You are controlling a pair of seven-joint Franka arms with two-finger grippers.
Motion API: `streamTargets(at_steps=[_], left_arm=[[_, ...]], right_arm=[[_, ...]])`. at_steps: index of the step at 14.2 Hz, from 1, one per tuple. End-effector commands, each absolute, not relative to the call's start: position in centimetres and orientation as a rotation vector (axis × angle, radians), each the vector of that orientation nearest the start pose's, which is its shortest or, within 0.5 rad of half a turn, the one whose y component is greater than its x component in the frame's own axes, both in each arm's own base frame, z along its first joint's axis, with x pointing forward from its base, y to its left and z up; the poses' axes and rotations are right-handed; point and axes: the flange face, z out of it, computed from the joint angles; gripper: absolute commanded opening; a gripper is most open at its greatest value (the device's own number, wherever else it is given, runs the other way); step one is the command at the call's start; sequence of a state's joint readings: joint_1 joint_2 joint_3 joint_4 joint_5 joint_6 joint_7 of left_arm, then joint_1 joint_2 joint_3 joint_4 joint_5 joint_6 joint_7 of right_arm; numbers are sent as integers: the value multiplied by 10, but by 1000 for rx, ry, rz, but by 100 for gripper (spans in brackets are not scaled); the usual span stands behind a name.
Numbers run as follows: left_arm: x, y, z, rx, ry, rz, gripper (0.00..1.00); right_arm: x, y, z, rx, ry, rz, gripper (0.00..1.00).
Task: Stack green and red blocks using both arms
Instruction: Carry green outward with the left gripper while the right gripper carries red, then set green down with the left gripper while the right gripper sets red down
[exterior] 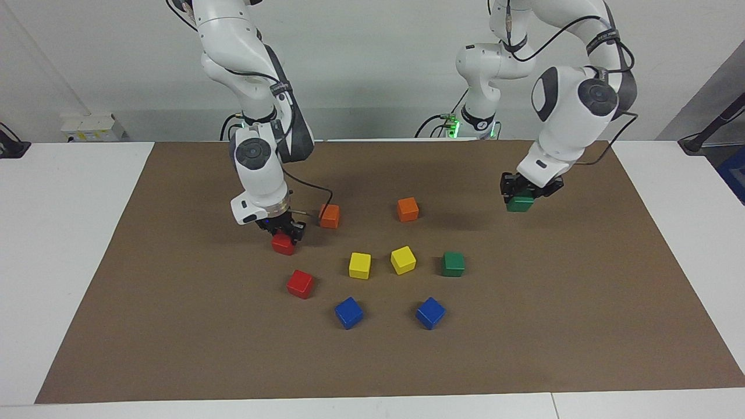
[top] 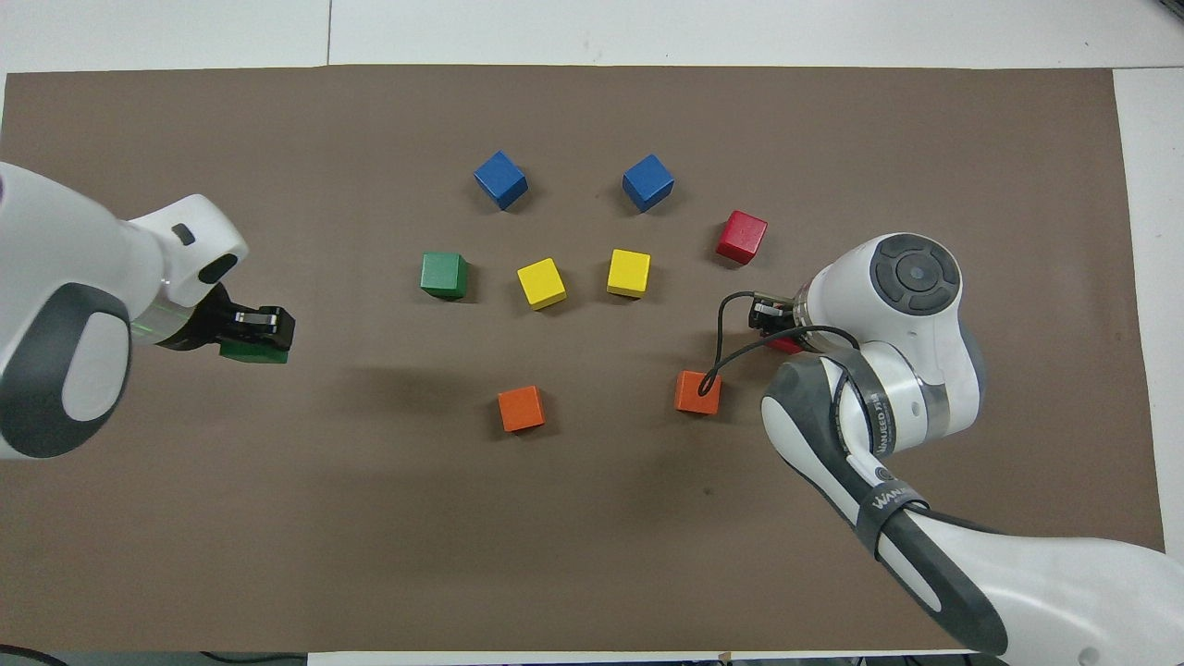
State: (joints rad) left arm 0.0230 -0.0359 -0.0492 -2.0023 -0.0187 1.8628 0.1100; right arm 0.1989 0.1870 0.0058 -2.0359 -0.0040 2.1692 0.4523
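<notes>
My left gripper will let go of the dark green block on bare mat (top: pixel 179 376) by its arm, almost beside the orange row. The green block is now held over the mat.
My left gripper (exterior: pixel 527 195) is shut on a dark green block (exterior: pixel 520 203), held in the air over the brown mat toward the left arm's end of the table; the overhead view shows this gripper (top: pixel 258 331) with the green block (top: pixel 252 351) under it. The second green block (exterior: pixel 453 263) (top: pixel 444 275) rests on the mat beside the yellow cubes. My right gripper (exterior: pixel 283 231) (top: pixel 775 322) is shut on a red block (exterior: pixel 283 244) low at the mat; from above only an edge of that red block (top: pixel 787 346) shows. The second red block (exterior: pixel 300 283) (top: pixel 742 237) lies just farther from the robots.
Two orange cubes (exterior: pixel 329 216) (exterior: pixel 407 209) sit nearest the robots, and the right gripper's cable loops over one orange cube (top: pixel 697 391). Two yellow cubes (exterior: pixel 359 265) (exterior: pixel 403 259) lie mid-mat, two blue cubes (exterior: pixel 348 312) (exterior: pixel 430 312) farthest. The brown mat (exterior: pixel 582 326) covers the white table.
</notes>
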Motion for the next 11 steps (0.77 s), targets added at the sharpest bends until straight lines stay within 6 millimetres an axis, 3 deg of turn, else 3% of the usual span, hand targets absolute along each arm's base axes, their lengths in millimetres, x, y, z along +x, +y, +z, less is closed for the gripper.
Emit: streamTargets(at_steps=[1,2,3,5,8,11], left_arm=[[516,50,450,-3145,273,128,0],[512,73,442,-3144,277,94,0],[509,81,431,-3143,284,84,0],[505,85,409,-3139,270,49,0],[498,83,378,-3133,271,12,0],[502,85,354,-3135,264,18,0]], right_arm=[[589,28,380,-3137,90,66,0],[590,3,379,-3137,-15,55,0],[589,-17,377,-3136,-70,43,0],[583,-35,371,-3136,-100,57,0],[572,-37,350,-3140,-116,15,0],[570,-37,344,-3153,-152,7,0]])
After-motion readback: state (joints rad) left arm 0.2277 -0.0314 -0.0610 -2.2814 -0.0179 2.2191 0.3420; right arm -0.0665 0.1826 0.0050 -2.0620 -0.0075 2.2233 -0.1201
